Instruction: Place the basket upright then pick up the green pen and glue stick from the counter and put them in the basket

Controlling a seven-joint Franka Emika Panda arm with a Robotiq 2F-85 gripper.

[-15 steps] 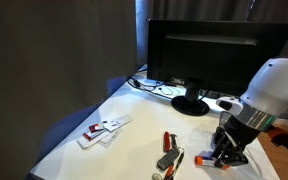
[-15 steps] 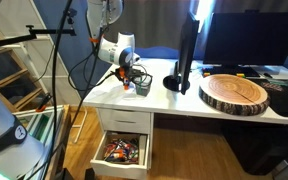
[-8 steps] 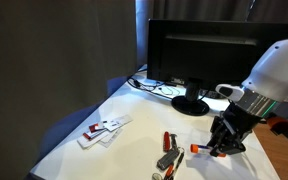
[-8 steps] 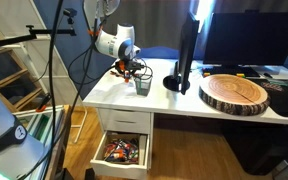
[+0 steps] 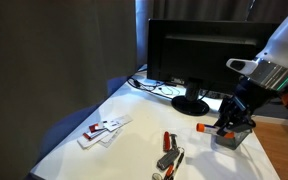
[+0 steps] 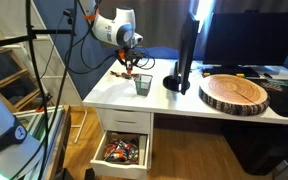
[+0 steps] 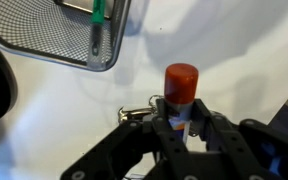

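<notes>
Next, I will let go of the glue stick above the grey mesh basket (image 5: 231, 128) (image 7: 70, 22), so that it drops in next to the green pen.
My gripper (image 7: 181, 125) is shut on the glue stick (image 7: 180, 88), a white tube whose orange-red cap points away from the fingers. In an exterior view the gripper (image 5: 225, 122) hangs above the counter (image 5: 134, 145) with the orange cap (image 5: 200, 128) sticking out sideways, beside the basket (image 5: 233, 139). The grey mesh basket (image 7: 54, 35) stands upright at the top left of the wrist view, with the green pen (image 7: 98, 12) inside it. In an exterior view the gripper (image 6: 127, 66) is beside the basket.
A black monitor (image 5: 199, 55) stands behind the basket. A red pen and other small items (image 5: 168, 150) and flat white-and-red packets (image 5: 102, 130) lie on the counter. A small metal multi-tool (image 7: 134, 113) lies below the gripper. A wooden slab (image 6: 236, 93) and an open drawer (image 6: 122, 150) show.
The gripper has risen from the counter with the glue stick in it and is now beside the basket.
</notes>
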